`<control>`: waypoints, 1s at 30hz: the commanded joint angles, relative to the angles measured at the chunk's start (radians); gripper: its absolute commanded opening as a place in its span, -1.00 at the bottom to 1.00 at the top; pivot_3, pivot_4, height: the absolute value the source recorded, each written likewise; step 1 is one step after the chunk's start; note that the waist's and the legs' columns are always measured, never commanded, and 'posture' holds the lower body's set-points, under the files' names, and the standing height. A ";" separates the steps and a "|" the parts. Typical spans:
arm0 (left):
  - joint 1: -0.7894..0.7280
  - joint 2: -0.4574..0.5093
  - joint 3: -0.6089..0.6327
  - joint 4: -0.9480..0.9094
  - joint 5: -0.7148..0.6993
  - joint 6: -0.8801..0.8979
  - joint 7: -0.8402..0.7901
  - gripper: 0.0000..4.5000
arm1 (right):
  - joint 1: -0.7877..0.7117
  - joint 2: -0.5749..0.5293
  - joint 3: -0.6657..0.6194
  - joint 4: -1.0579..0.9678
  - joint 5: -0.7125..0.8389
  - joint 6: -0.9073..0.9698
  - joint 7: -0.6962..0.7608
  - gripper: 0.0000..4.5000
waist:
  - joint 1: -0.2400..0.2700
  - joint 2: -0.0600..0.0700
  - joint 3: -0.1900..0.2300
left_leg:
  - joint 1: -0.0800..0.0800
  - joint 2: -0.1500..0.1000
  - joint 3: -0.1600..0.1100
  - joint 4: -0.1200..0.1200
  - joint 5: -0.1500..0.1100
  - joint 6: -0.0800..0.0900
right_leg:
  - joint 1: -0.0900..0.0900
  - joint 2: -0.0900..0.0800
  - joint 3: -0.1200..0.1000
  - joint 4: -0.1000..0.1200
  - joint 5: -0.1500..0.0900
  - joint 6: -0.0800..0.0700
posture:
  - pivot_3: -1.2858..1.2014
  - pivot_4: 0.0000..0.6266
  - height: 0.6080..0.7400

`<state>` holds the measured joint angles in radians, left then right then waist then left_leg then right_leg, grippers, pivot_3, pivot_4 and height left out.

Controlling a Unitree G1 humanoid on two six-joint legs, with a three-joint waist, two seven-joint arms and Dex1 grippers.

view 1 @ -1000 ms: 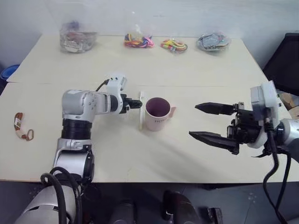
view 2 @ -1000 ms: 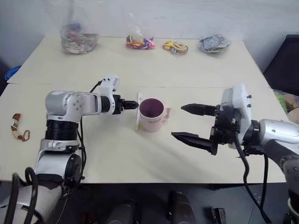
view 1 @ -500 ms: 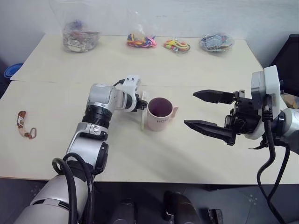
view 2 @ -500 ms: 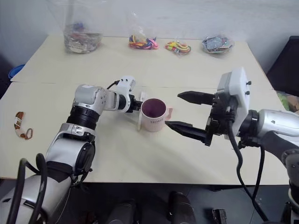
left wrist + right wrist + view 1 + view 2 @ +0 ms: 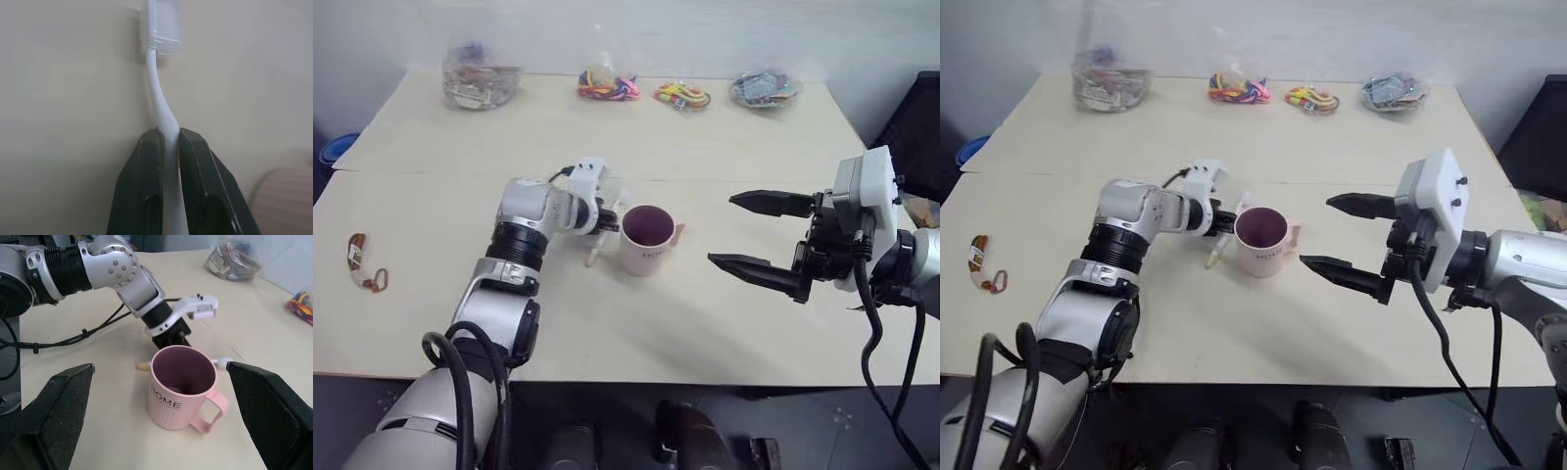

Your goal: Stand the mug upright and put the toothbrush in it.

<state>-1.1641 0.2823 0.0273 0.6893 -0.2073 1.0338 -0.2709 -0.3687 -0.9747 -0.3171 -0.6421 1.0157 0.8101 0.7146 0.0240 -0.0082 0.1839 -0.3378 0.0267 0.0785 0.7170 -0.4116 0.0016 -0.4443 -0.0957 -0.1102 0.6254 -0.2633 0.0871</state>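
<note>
My left gripper is holding the cream-white toothbrush and will let go of it, brush head up, in the dark inside of the pale pink mug (image 5: 647, 234).
The pale pink mug (image 5: 647, 241) stands upright near the middle of the table (image 5: 607, 323), its handle toward my right and its dark inside showing. Just left of it my left gripper (image 5: 605, 221) is shut on the handle of the cream-white toothbrush (image 5: 594, 255). In the left wrist view both fingers (image 5: 142, 196) pinch the toothbrush (image 5: 159, 93), whose brush head points away just above the table. The toothbrush slants behind the mug (image 5: 180, 389) in the right wrist view. My right gripper (image 5: 724, 231) hangs open to the right of the mug, holding nothing.
Several plastic bags of small items (image 5: 478, 80) (image 5: 605, 86) (image 5: 677, 95) (image 5: 762, 88) line the table's far edge. A brown strap with a metal loop (image 5: 362, 264) lies at the far left. A black object (image 5: 913, 127) stands beyond the table's right edge.
My left gripper reached to the toothbrush and shut on it. The toothbrush, which lay straight beside the mug, now slants in the grip. The right gripper stays open in place.
</note>
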 commanded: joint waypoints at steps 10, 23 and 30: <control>0.052 -0.039 0.205 -0.452 -0.321 -0.293 -0.279 -0.91 | -0.027 -0.011 -0.042 0.008 0.037 0.012 -0.044 1.00 | 0.014 0.000 0.000 | -0.004 -0.002 -0.002 0.002 0.000 0.000 | 0.000 -0.003 -0.002 -0.002 0.001 0.002 | 0.03 -0.52 1.00; 0.271 -0.125 0.031 -0.683 -0.315 -0.312 -0.276 -0.66 | -0.029 0.005 -0.033 0.017 0.038 0.007 -0.076 1.00 | 0.005 0.000 0.000 | -0.002 -0.001 -0.002 0.002 0.000 0.000 | 0.000 -0.002 -0.001 -0.001 0.001 0.002 | 0.03 -0.52 1.00; 0.334 -0.050 0.028 -0.768 -0.341 -0.276 -0.308 0.24 | -0.022 0.004 -0.038 0.035 0.027 -0.003 -0.062 1.00 | 0.003 0.000 0.000 | -0.002 0.000 -0.001 0.002 0.000 0.001 | 0.000 -0.001 0.000 -0.002 0.001 0.002 | 0.03 -0.52 1.00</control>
<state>-0.8294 0.2099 0.0298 -0.0041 -0.5249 0.7553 -0.5685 -0.3856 -0.9724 -0.3242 -0.6092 1.0405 0.8278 0.6441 0.0265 -0.0084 0.1840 -0.3398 0.0264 0.0770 0.7188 -0.4114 0.0021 -0.4439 -0.0965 -0.1104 0.6238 -0.2621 0.0888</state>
